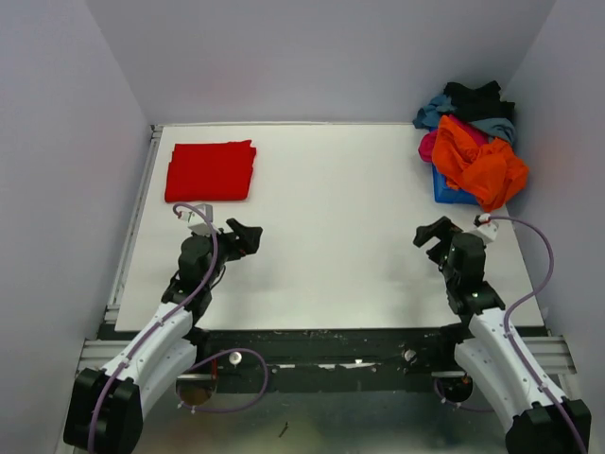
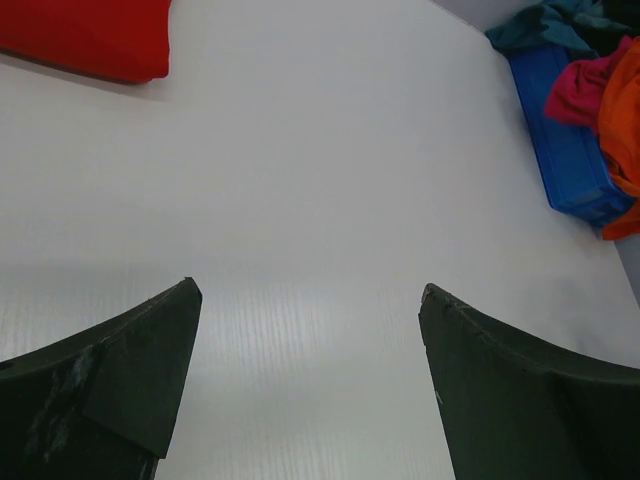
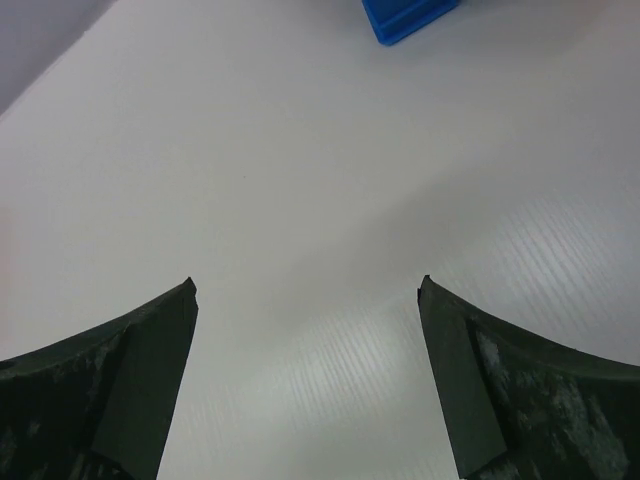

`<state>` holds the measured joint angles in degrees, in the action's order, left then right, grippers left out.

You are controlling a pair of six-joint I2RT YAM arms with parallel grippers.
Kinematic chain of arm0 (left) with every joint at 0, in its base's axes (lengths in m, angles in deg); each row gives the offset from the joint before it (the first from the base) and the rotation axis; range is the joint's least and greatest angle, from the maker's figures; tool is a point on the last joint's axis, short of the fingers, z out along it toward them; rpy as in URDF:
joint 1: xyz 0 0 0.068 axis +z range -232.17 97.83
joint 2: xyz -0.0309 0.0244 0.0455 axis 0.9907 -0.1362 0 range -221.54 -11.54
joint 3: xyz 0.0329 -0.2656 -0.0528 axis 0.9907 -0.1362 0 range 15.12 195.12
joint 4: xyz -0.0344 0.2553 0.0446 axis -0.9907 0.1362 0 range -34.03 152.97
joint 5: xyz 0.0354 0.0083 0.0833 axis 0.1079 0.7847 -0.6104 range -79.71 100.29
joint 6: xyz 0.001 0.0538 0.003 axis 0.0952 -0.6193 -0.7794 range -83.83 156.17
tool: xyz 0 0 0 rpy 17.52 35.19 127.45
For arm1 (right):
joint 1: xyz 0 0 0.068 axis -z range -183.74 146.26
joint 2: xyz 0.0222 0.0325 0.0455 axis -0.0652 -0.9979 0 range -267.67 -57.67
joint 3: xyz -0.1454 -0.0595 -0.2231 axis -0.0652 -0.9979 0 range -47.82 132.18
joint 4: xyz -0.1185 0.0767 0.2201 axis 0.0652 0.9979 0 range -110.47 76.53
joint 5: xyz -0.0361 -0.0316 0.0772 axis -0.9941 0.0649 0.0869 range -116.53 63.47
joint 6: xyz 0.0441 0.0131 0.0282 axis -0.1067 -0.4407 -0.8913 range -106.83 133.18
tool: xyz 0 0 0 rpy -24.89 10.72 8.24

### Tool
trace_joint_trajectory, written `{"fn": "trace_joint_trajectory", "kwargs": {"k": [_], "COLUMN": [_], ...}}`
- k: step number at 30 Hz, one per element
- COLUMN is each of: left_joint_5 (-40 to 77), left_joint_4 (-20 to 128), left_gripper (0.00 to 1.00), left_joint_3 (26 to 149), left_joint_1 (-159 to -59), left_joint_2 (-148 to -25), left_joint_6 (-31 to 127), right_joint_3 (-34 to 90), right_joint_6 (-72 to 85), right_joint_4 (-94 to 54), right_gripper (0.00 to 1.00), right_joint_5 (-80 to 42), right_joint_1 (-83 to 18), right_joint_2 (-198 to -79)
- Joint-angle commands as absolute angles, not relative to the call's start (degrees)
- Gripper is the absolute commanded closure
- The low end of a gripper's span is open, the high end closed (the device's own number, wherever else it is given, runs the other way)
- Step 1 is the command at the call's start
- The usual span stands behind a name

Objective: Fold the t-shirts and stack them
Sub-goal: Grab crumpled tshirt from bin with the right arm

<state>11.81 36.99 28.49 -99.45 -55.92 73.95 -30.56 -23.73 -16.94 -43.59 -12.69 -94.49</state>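
Note:
Next, my right gripper needs to go to the near end (image 1: 484,186) of the orange t-shirt, hanging over the blue bin's near edge, and close there.
A folded red t-shirt (image 1: 211,171) lies flat at the far left of the white table (image 1: 331,218); its corner shows in the left wrist view (image 2: 90,35). An orange t-shirt (image 1: 480,161) lies crumpled on top of a heap at the far right, with pink (image 1: 428,145), grey-blue (image 1: 437,107) and black (image 1: 475,96) shirts under and behind it. My left gripper (image 1: 245,236) is open and empty, near the front left. My right gripper (image 1: 434,233) is open and empty, near the front right, short of the heap.
A blue bin (image 1: 448,188) holds the heap of shirts at the far right; it also shows in the left wrist view (image 2: 565,150) and in the right wrist view (image 3: 405,15). Grey walls close in the table on three sides.

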Motion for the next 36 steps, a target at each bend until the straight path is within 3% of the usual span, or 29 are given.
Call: {"fn": "trace_joint_trajectory", "kwargs": {"k": [1,9,15,24,33,34,36], "left_joint_5": [11.08,10.73,9.76,10.11,9.15,8.97,8.71], "left_joint_4": [37.60,38.04,37.51,37.42,37.69,37.86,38.39], "left_gripper": [0.01,0.01,0.01,0.01,0.01,0.01,0.01], "left_joint_3": [27.96,27.52,27.69,27.69,27.69,27.78,27.96], "left_joint_1": [-99.66,-99.75,-99.75,-99.75,-99.66,-99.75,-99.75], "left_joint_2": [-55.22,-54.25,-55.04,-55.75,-55.57,-55.66,-55.75], "left_joint_6": [73.96,73.61,73.70,73.70,73.52,73.52,73.35], "right_joint_3": [-31.29,-30.17,-6.29,23.43,34.27,34.62,34.27], "right_joint_6": [-23.48,-25.40,-26.20,-26.20,-26.90,-27.08,-27.69], "right_joint_4": [-17.22,-16.52,-4.76,5.88,8.97,9.15,9.15], "right_gripper": [0.00,0.00,0.02,0.00,0.00,0.05,0.24], "right_joint_5": [-42.88,-47.35,-56.41,-54.92,-54.48,-54.31,-54.74], "right_joint_1": [-12.97,-12.97,-11.04,-2.61,3.02,3.55,4.70], "right_joint_2": [-92.48,-94.31,-112.12,-139.47,-153.63,-154.51,-155.49]}}
